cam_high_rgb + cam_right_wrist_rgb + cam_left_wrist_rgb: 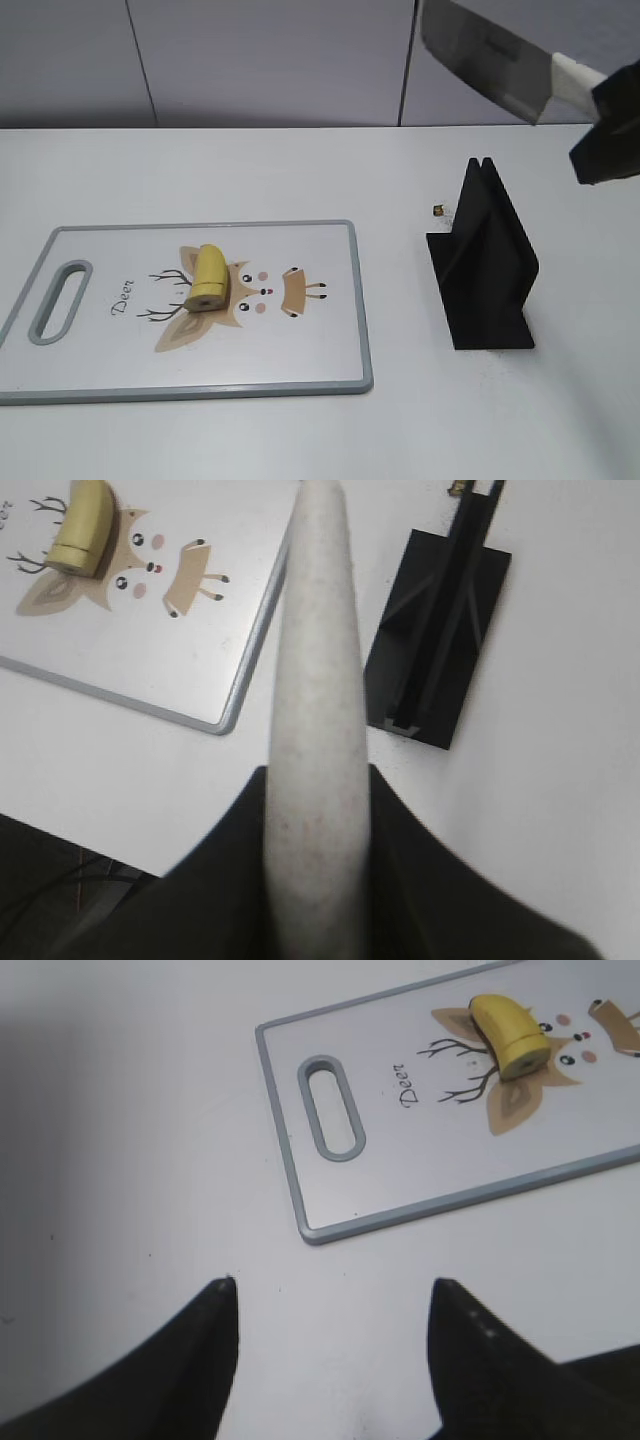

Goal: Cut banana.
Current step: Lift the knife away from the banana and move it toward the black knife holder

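Observation:
Next, I release the knife from my right gripper in the slot (504, 198) (460, 575) along the top of the black knife stand.
A short yellow banana piece (208, 278) lies on the deer-printed cutting board (300, 370), left of the middle; it also shows in the left wrist view (510, 1030) and the right wrist view (82, 525). My right gripper (607, 125) is shut on the white handle (315, 710) of a knife, whose grey blade (485, 60) is held high at the upper right, above the black knife stand (485, 260). My left gripper (330, 1295) is open and empty, high over the bare table in front of the board's near left corner.
The black stand (440, 640) sits right of the board on the white table. A small dark-and-gold object (439, 210) lies just behind the stand. The grey wall runs along the table's far edge.

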Robot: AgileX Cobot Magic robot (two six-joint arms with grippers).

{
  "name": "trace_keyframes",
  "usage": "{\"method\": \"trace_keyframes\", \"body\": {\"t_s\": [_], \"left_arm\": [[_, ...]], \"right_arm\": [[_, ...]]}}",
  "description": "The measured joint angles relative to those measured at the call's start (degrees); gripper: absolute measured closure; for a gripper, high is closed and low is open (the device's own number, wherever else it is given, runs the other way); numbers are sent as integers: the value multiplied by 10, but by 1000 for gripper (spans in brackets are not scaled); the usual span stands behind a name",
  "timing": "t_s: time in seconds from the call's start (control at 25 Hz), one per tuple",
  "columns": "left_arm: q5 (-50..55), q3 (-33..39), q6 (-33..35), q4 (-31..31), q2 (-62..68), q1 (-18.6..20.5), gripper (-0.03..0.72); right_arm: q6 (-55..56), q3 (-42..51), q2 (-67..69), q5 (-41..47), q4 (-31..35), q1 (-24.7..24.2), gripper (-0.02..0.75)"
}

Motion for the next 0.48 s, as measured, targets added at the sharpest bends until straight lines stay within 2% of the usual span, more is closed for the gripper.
{"method": "trace_keyframes", "body": {"t_s": [0.36, 0.48], "left_arm": [[-7, 1, -16, 16, -12, 0, 148], [-10, 1, -28, 25, -12, 0, 153]], "right_arm": [[144, 77, -88, -20, -79, 0, 572], [170, 98, -90, -39, -86, 0, 572]]}}
